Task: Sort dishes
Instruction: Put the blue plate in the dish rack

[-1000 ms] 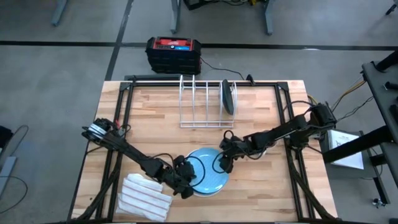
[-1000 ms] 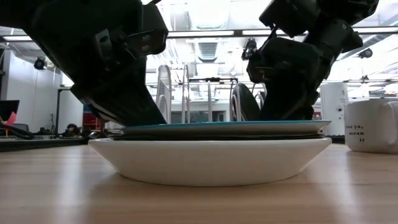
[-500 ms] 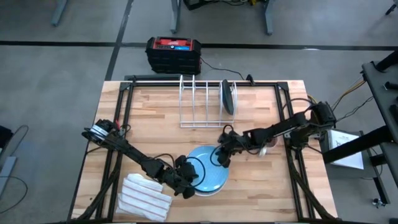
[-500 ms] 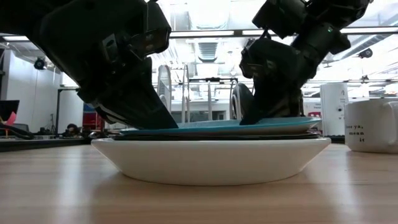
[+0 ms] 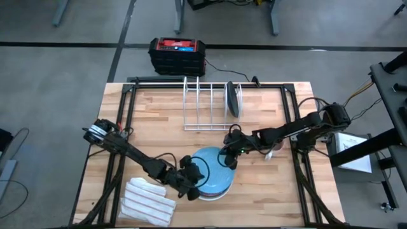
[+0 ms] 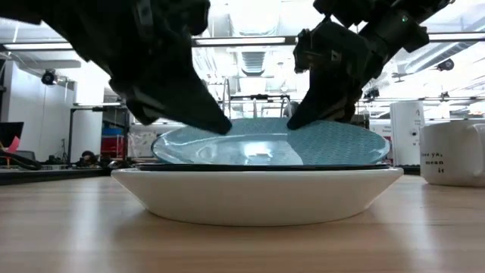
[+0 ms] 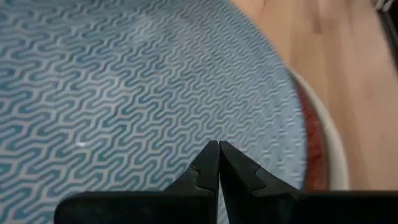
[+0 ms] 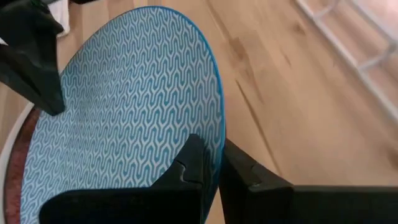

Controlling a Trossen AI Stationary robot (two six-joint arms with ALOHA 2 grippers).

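The robot's right gripper needs to release the light blue dish above the stack's far edge [image 5: 219, 158], leaving it upright in the left gripper. The light blue dish now lies tipped on the stack.
A light blue patterned dish [image 5: 213, 173] lies tipped on a stack, above a red dish [image 7: 309, 149] and a white dish [image 6: 258, 197]. Its far edge is raised and its near edge rests on the stack. My right gripper [image 5: 227, 159] is shut on the dish's far right rim. My left gripper [image 5: 191, 181] is shut, with its tips on the dish's near left part. A dark blue-grey dish [image 5: 233, 98] stands on edge in the wire rack [image 5: 206, 105]. My left gripper [image 7: 218, 144] has its shut fingertips on the light blue dish's patterned top face [image 7: 186, 124], near its rim. It comes slanting down from the table's left. My right gripper [image 8: 214, 146] pinches the light blue dish's rim [image 8: 216, 118] between its two fingers, one on the patterned face and one behind. It comes from the table's right and holds that side raised while the near edge stays on the stack.
A folded white striped cloth [image 5: 147, 202] lies near the front left. A beige mug [image 6: 455, 152] stands right of the stack, under my right arm. The rack's left slots stand empty at the table's far middle. A black and red box [image 5: 177, 54] sits beyond the far edge.
My right gripper has risen a little with the light blue dish's far right rim. The dish has tipped from flat on the stack to slanted, with its far edge up and its near edge still on the stack.
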